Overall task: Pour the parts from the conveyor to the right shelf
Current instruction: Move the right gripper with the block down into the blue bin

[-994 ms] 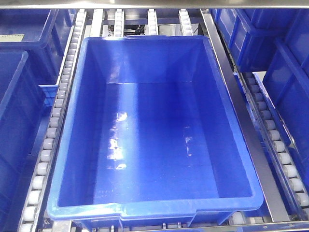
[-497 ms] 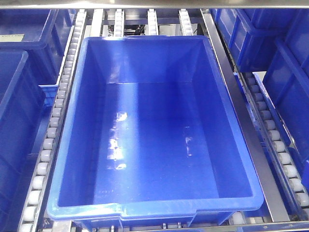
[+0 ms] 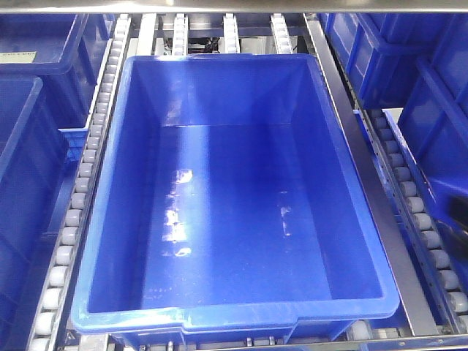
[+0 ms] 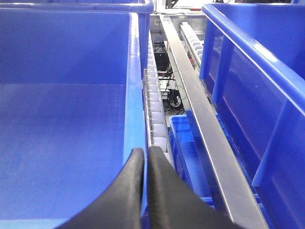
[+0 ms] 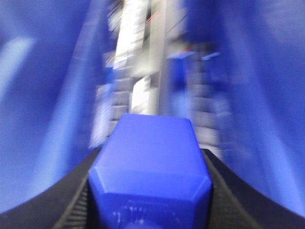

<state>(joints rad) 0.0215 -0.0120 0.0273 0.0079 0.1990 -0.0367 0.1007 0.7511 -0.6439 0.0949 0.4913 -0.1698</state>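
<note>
My right gripper should release the part, now held between its black fingers, inside the empty blue crate, setting it free on the crate's bottom next to the small glare streak (image 3: 252, 221).
The part (image 5: 150, 164), a bright-blue block, fills the lower middle of the right wrist view. My right gripper (image 5: 150, 156) is shut on it, with a black finger on each side. Everything behind it is motion-blurred blue and grey. My left gripper (image 4: 146, 152) is shut with nothing between its fingers, and its tips hang over the right rim of a blue crate (image 4: 135, 86). The middle shelf (image 3: 358, 146) holds a large empty blue crate (image 3: 234, 316) on its roller lanes (image 3: 77, 197). Roller lanes are in view on both sides of the middle crate.
More blue crates stand on the left (image 3: 29, 66) and right (image 3: 439, 110) of the middle crate. A steel rail (image 4: 190, 86) and a roller lane (image 4: 155, 100) run between crates. A dark blurred shape (image 3: 452, 207) shows at the right edge.
A dark shape has come in at the right edge of the front view, over the right roller lane. The middle crate has not moved.
</note>
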